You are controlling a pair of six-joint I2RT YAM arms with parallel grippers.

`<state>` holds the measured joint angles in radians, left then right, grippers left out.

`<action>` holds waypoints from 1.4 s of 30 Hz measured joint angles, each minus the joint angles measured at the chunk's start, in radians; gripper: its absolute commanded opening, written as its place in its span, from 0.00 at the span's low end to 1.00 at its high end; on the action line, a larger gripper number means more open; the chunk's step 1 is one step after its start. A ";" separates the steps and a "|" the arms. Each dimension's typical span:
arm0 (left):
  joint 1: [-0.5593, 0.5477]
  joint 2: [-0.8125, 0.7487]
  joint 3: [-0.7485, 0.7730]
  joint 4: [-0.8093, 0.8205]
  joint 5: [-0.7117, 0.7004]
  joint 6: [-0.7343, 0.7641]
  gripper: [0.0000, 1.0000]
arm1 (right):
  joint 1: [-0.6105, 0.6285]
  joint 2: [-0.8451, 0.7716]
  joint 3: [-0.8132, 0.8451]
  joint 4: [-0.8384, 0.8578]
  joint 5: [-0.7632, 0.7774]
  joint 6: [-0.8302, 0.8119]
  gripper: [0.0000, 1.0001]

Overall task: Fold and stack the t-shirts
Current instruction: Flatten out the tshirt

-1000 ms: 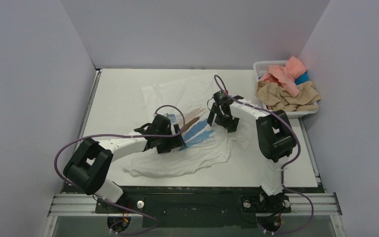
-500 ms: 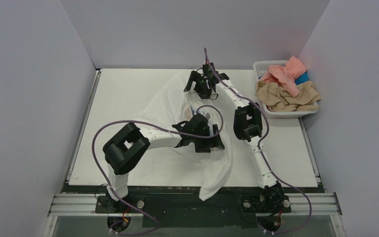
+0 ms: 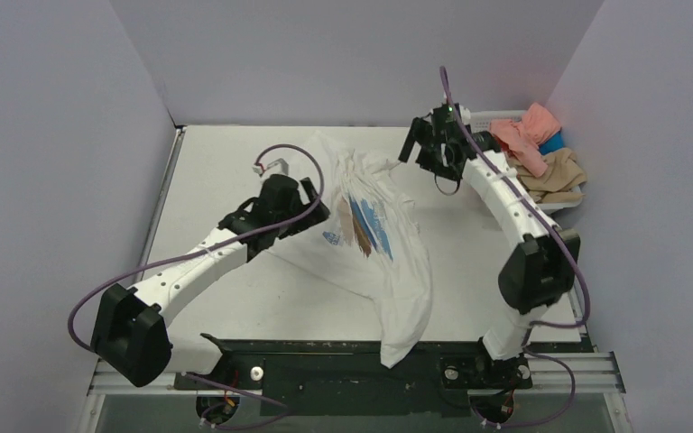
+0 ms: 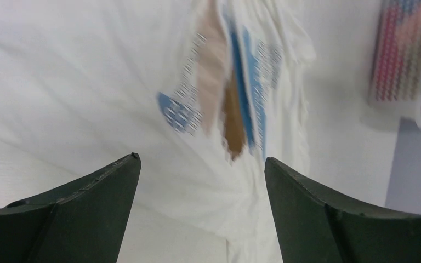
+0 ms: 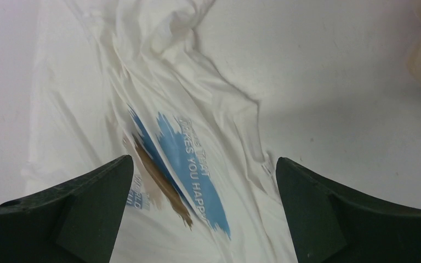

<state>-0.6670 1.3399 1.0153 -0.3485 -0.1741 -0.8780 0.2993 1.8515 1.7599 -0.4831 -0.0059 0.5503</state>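
Next, I will press my open right gripper onto the white t-shirt and push the cloth outward, because its lower end (image 3: 399, 347) hangs over the near edge of the table.
The white t-shirt (image 3: 374, 239) with the blue and brown print lies crumpled along the table's middle, its lower end hanging over the near edge. It also shows in the left wrist view (image 4: 142, 82) and the right wrist view (image 5: 159, 93). My left gripper (image 3: 311, 206) is open and empty, above the shirt's left side (image 4: 200, 164). My right gripper (image 3: 420, 149) is open and empty, raised above the shirt's far right (image 5: 203, 170). Salmon-pink (image 3: 523, 135), tan (image 3: 559, 176) and blue (image 3: 552, 142) shirts lie heaped in the basket.
The white lattice basket (image 3: 478, 122) stands at the far right of the table, partly behind the right arm. Grey walls close the table on three sides. The left arm's cable (image 3: 271, 162) loops above the table's left half.
The shirt has been swung from a spread across the near middle into a long bunched strip draping over the near edge. Both grippers have moved apart: the left back leftward, the right toward the basket.
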 measured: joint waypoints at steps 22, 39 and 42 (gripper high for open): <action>0.442 0.508 0.132 0.064 0.232 0.135 0.90 | 0.436 -0.391 -1.028 0.151 0.148 0.333 0.95; 0.409 0.124 -0.274 0.019 0.202 -0.002 0.91 | 0.030 0.173 -0.326 0.119 0.097 0.103 0.96; 0.409 0.114 -0.242 -0.066 0.161 -0.002 0.91 | 0.008 0.156 -0.302 0.086 0.097 0.074 0.99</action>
<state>-0.2581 1.4540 0.7731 -0.4145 -0.0132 -0.8799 0.3073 2.0079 1.4582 -0.3973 0.0906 0.6239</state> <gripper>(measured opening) 0.907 0.963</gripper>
